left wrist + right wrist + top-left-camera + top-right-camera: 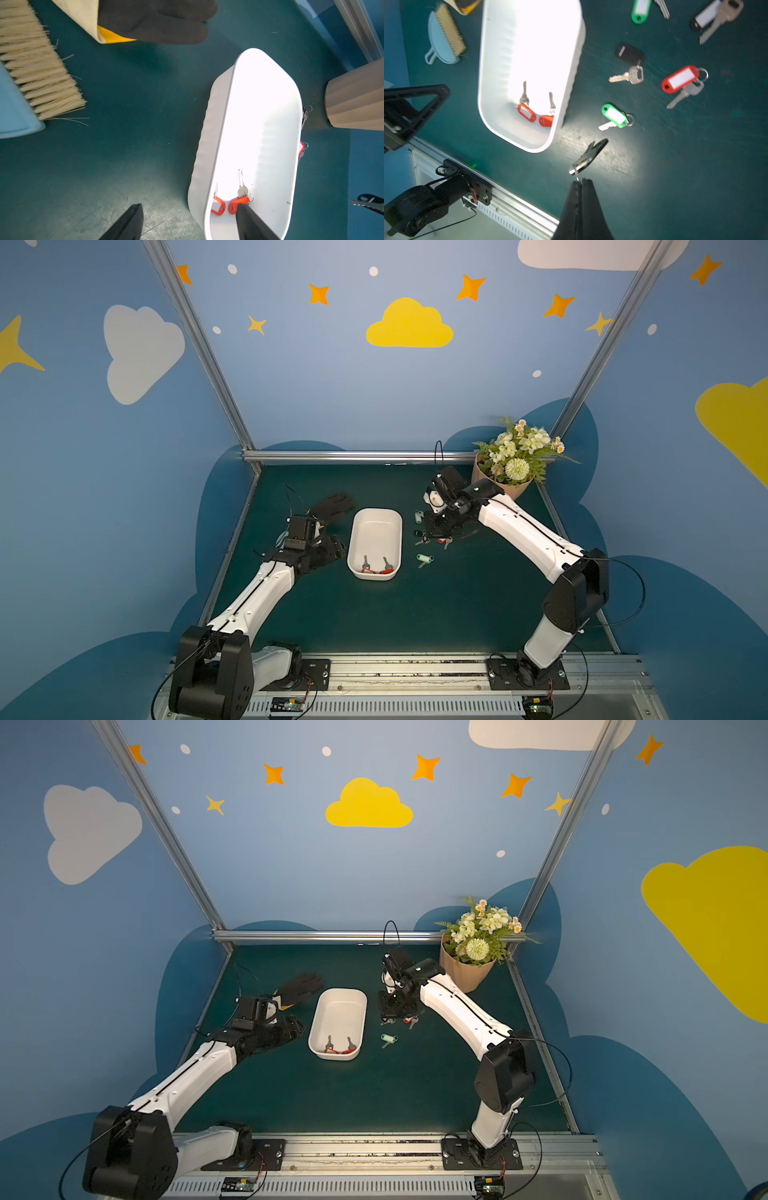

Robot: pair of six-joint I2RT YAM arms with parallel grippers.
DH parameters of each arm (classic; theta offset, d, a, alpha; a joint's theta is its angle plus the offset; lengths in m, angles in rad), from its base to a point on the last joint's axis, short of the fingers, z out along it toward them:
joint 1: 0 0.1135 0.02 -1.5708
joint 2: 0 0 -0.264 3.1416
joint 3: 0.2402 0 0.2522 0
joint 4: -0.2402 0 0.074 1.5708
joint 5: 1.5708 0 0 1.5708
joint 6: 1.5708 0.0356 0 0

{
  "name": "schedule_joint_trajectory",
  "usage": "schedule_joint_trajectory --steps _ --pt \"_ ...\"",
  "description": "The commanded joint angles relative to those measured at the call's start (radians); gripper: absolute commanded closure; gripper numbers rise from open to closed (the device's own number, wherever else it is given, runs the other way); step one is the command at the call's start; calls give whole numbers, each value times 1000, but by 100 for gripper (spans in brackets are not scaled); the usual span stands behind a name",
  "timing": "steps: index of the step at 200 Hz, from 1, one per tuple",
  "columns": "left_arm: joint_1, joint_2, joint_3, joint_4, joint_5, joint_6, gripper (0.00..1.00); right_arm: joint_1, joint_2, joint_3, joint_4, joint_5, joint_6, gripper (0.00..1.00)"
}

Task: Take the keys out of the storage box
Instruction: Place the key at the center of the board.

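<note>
My right gripper needs to put the black-tagged key down on the mat (451, 562) (666, 145) next to the nearest green-tagged key, in front of the red-tagged one.
The white storage box (376, 526) (341, 1009) sits mid-table with two red-tagged keys (365, 567) (241, 192) (526, 110) at its near end. My left gripper (332, 549) (189, 205) is open just left of the box. In the left wrist view one finger overlaps the box by a red tag and the other is over the mat. My right gripper (581, 181) is shut on the ring of a black-tagged key (589, 155), which hangs above the mat right of the box. Several other keys lie there, including green-tagged (424, 558) (614, 116) and red-tagged (681, 80) ones.
A black glove (332, 506) (155, 20) lies behind the left gripper, next to a light-blue brush (37, 62) (444, 37). A ribbed pot of flowers (505, 485) (357, 99) stands at the back right. A metal rail (508, 199) runs along the table's front edge.
</note>
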Motion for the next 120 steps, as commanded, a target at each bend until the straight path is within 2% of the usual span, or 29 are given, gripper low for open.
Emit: schedule_joint_trajectory --steps 1,61,87,120 --pt "5 8 -2 16 -1 -1 23 -50 -42 -111 -11 -52 -11 100" --pt "5 35 4 18 27 3 23 -167 -71 -335 72 -95 -30 100" --pt "5 48 11 16 39 6 23 -196 -44 -364 103 -134 -40 100" --pt "5 61 20 12 53 17 25 -213 -10 -352 111 -121 -54 100"
